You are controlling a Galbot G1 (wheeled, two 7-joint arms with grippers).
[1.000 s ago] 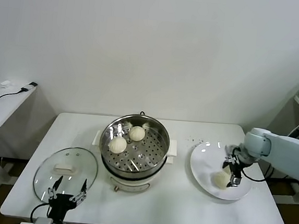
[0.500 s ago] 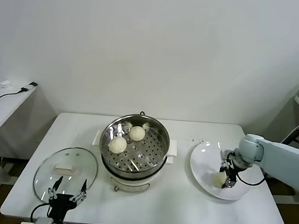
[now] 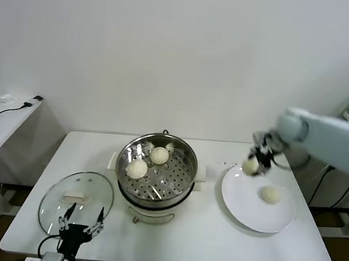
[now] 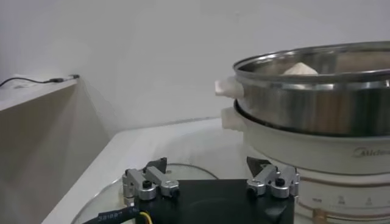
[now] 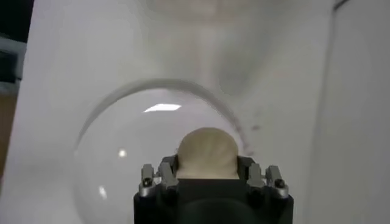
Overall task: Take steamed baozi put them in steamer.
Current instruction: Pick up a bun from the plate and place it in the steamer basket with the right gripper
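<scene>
The baozi, now held in the air above the plate's rim, will be released by my right gripper on the front part of the steamer's perforated tray (image 3: 154,190), before the two baozi there.
The steel steamer (image 3: 157,169) stands mid-table with two baozi on its perforated tray, one at the left (image 3: 137,168) and one behind it (image 3: 159,155). A third baozi (image 3: 270,194) lies on the white plate (image 3: 247,207). My right gripper (image 3: 254,162) is shut on a fourth baozi (image 3: 250,166) and holds it in the air above the plate's far-left rim, right of the steamer. The right wrist view shows that baozi (image 5: 207,152) between the jaws over the plate (image 5: 122,146). My left gripper (image 3: 79,226) is open, low at the table's front left by the glass lid.
A round glass lid (image 3: 75,199) lies flat at the front left; it also shows in the left wrist view (image 4: 122,182) with the steamer's wall (image 4: 317,97) beside it. A side desk (image 3: 1,115) stands at the far left.
My right gripper has closed on one baozi from the plate and lifted it up and toward the steamer. The other baozi stays on the plate. The left arm has not moved.
</scene>
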